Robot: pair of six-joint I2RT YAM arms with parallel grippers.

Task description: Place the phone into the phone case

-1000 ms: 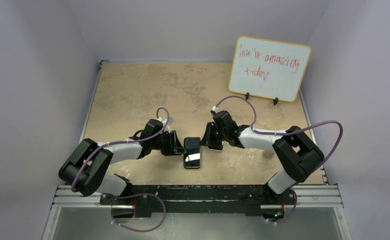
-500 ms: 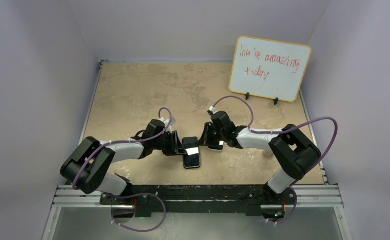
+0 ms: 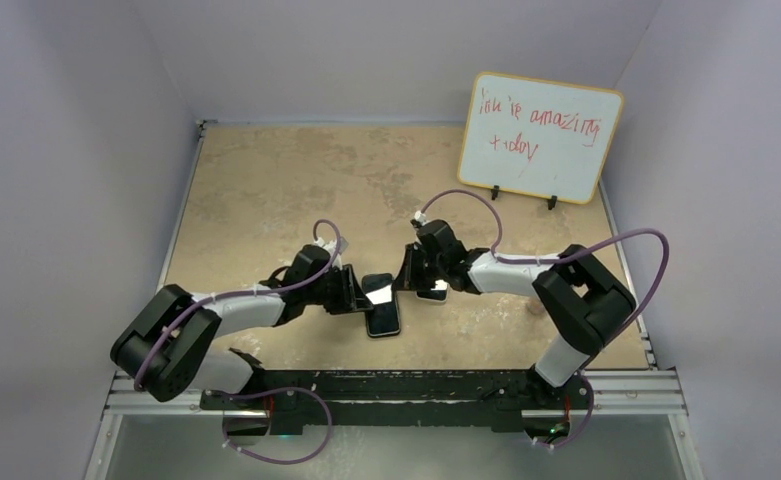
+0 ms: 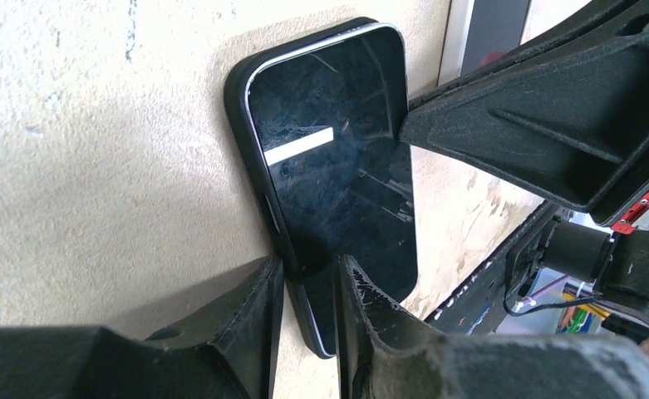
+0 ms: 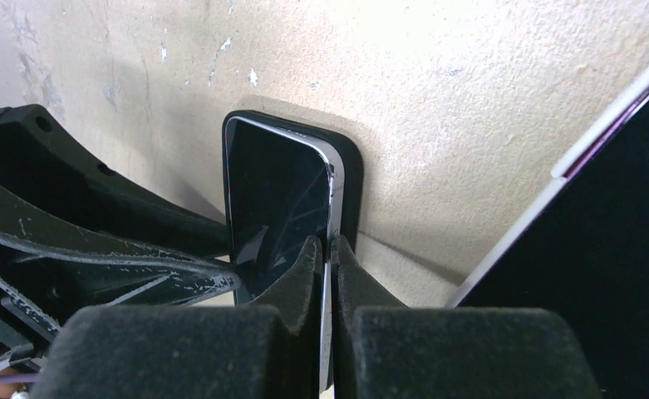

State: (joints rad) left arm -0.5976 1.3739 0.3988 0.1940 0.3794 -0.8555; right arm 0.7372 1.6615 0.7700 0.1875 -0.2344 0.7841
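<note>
My right gripper needs to open wide and pinch the phone and case together [image 5: 347, 208] across the side of the case where the phone's silver edge stands above it.
A black-screened phone [image 3: 384, 308] lies partly inside a black phone case at the table's middle, near the front edge. In the left wrist view the phone [image 4: 329, 166] sits in the case [image 4: 236, 91] at its near end, and its far end stands proud of the rim. My left gripper [image 4: 311, 278] is shut on the case's side rim, one finger outside and one on the screen. My right gripper [image 5: 327, 253] is shut on the silver edge of the phone [image 5: 275, 199], beside the case wall [image 5: 352, 183]. The two grippers [image 3: 358, 293] [image 3: 404, 280] face each other across the phone.
A dark flat object with a white edge [image 5: 587, 216] lies right beside the right gripper, also seen from above [image 3: 432, 294]. A whiteboard with red writing [image 3: 539, 137] stands at the back right. Purple walls enclose the tan table [image 3: 266, 190].
My right gripper has shifted slightly left, while my left gripper has hardly moved. The phone's far end has turned a little to the left with my right gripper.
</note>
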